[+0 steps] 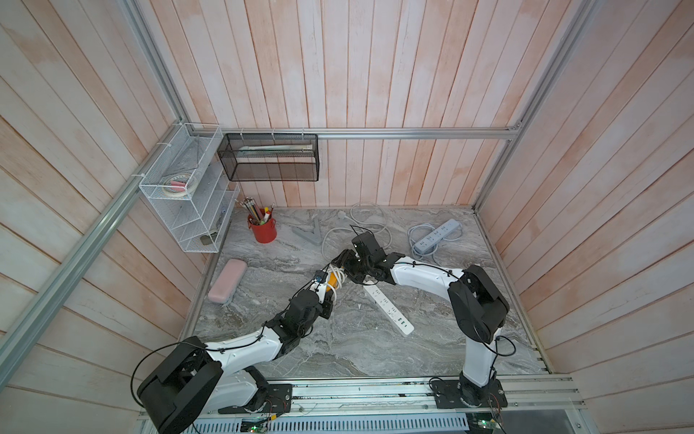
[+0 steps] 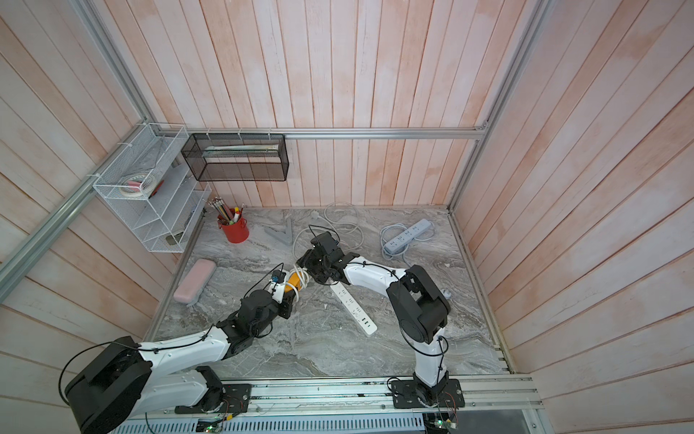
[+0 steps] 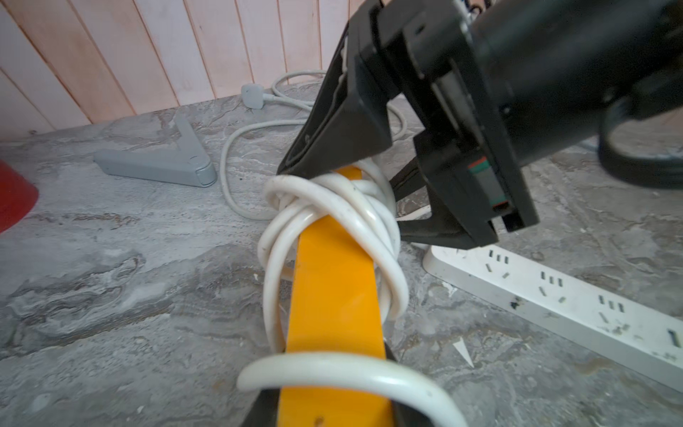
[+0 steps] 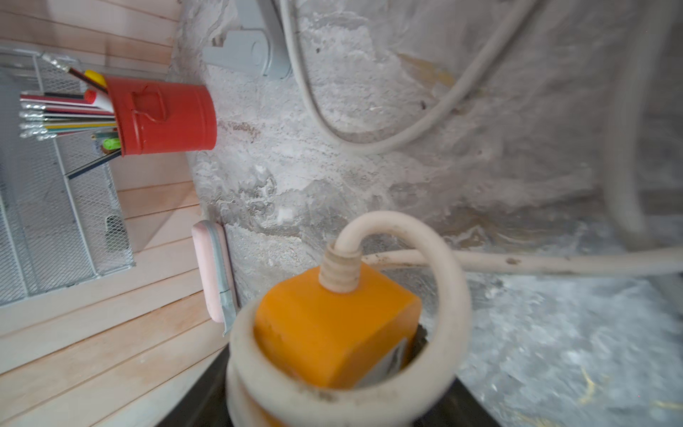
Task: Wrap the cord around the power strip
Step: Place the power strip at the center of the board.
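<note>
Next, I let go of the held orange power strip's near end and grip the strip across the coils (image 3: 330,206) on its far half with my left gripper.
An orange power strip (image 1: 332,282) (image 2: 293,282) is held above the table's middle, and my left gripper (image 1: 329,294) (image 3: 332,416) is shut on its near end. The white cord (image 3: 332,201) is wound in several loops round the strip's far half. It leaves the strip's end cap (image 4: 338,275) and trails back across the table (image 1: 360,225) to its plug (image 3: 253,97). My right gripper (image 1: 345,268) (image 2: 306,268) (image 4: 332,406) straddles the wound end, and its black fingers (image 3: 332,122) press on the coils from both sides.
A white power strip (image 1: 388,310) lies just under and to the right of the grippers. At the back right lies a blue-grey strip (image 1: 437,236) with its own cord. A grey folding stand (image 1: 311,235), a red pencil cup (image 1: 263,229) and a pink case (image 1: 227,281) sit to the left.
</note>
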Robot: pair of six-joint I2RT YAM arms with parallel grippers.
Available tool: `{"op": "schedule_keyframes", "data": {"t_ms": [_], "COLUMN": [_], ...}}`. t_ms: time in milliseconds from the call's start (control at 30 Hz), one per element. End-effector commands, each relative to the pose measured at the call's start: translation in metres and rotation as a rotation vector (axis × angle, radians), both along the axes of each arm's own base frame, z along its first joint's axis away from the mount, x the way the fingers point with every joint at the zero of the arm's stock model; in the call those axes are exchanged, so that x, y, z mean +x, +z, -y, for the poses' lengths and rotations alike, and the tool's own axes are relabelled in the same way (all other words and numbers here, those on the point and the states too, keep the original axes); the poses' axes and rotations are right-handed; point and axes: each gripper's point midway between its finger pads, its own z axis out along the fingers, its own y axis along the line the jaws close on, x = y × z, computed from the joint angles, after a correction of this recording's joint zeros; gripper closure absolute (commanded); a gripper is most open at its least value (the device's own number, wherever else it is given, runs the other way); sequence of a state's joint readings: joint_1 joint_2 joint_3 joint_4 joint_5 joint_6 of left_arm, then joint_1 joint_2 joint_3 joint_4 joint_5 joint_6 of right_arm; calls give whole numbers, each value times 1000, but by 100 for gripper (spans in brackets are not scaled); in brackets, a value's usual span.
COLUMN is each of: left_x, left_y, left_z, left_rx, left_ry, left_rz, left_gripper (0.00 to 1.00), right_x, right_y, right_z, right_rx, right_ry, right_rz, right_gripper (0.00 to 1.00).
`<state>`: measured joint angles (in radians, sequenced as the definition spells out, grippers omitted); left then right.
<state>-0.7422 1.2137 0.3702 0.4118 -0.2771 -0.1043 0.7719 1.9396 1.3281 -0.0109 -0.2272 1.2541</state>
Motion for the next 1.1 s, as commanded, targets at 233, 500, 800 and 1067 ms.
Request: {"op": "schedule_keyframes", "data": {"t_ms": [233, 500, 800, 1067], "left_x": [-22, -52, -25, 14], "left_y": [9, 24, 59, 16], "left_z": [14, 27, -21, -39], "left_rx": [-60, -260, -493, -457], "left_ry": [-30, -171, -30, -19], "left_rz": [-140, -399, -468, -484], "left_gripper": [54, 22, 24, 16], "right_x": [-10, -10, -24, -34], "right_y": [28, 12, 18, 26], "right_z": [-70, -70, -50, -39], "right_rx": [225, 396, 528, 640], "right_ry": [237, 219, 201, 245], "right_rz": [468, 605, 617, 597], "right_gripper": [69, 71, 72, 72]}}
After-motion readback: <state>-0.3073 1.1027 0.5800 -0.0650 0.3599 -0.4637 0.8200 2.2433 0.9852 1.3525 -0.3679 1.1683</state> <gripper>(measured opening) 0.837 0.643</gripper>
